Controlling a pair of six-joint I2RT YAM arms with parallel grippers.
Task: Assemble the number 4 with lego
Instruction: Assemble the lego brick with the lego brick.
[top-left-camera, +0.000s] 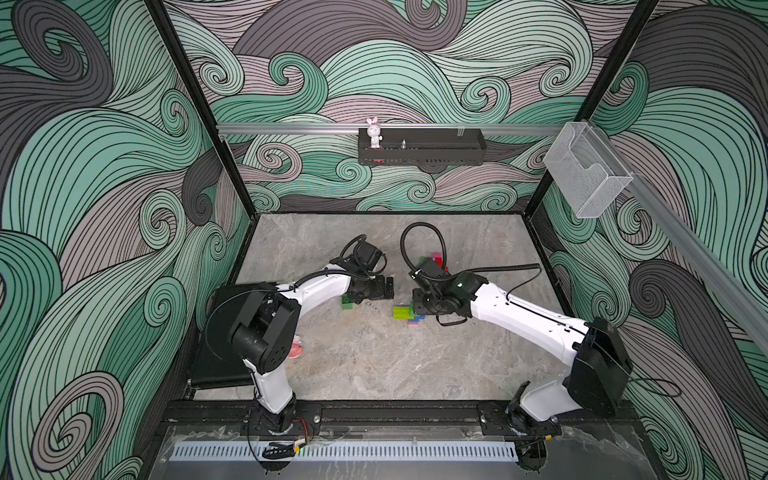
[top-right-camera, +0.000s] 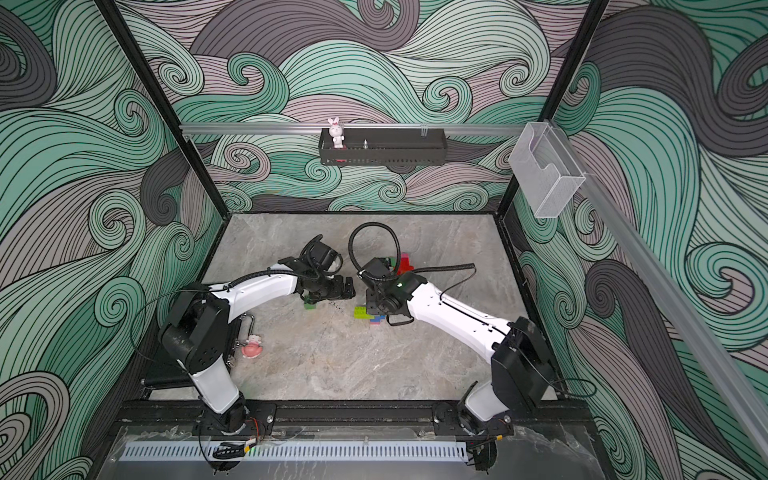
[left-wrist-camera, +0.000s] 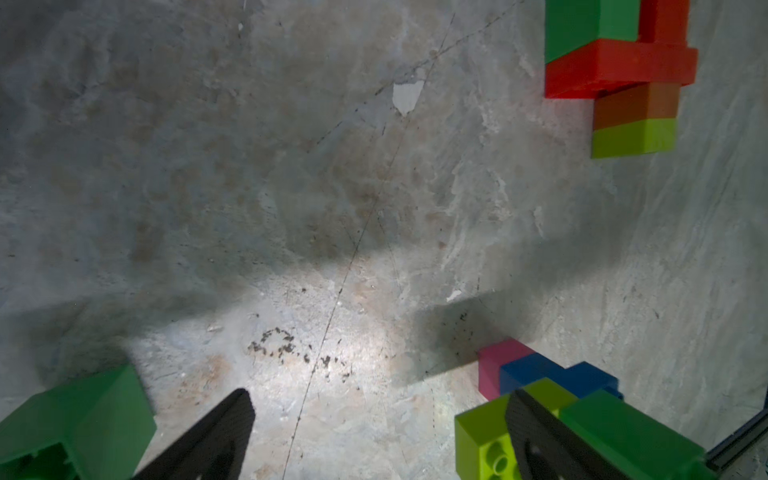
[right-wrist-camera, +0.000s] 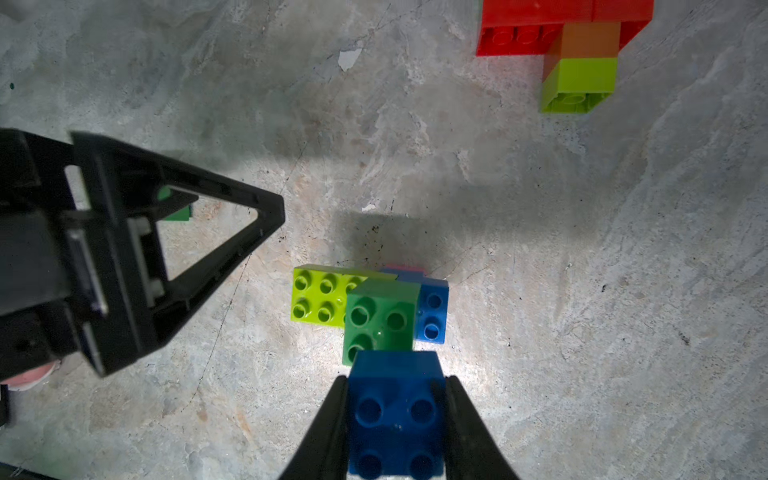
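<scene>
I should next close my left gripper on the sides (top-left-camera: 346, 302) (left-wrist-camera: 88, 420) of the loose dark green brick, which sits apart from the cluster with the lime brick.
My right gripper (right-wrist-camera: 397, 380) is shut on a square blue lego brick (right-wrist-camera: 395, 415), held just above a small cluster on the table. That cluster (top-left-camera: 409, 312) has a lime brick (right-wrist-camera: 320, 299), a dark green brick (right-wrist-camera: 380, 316) and a blue brick (right-wrist-camera: 432, 311), with pink under them. My left gripper (left-wrist-camera: 379, 395) stands open over bare table beside the cluster, nothing between its fingers. A loose dark green brick (left-wrist-camera: 83, 419) lies on its other side. Farther back lies a joined piece of red, green, orange and lime bricks (left-wrist-camera: 619, 66).
A pink figurine (top-right-camera: 252, 347) sits by the left arm's base next to a black pad (top-left-camera: 224, 332). A white bunny (top-left-camera: 374, 132) stands on the black wall shelf (top-left-camera: 436, 156). A silvery wire-mesh holder (top-left-camera: 586, 174) hangs on the right rail.
</scene>
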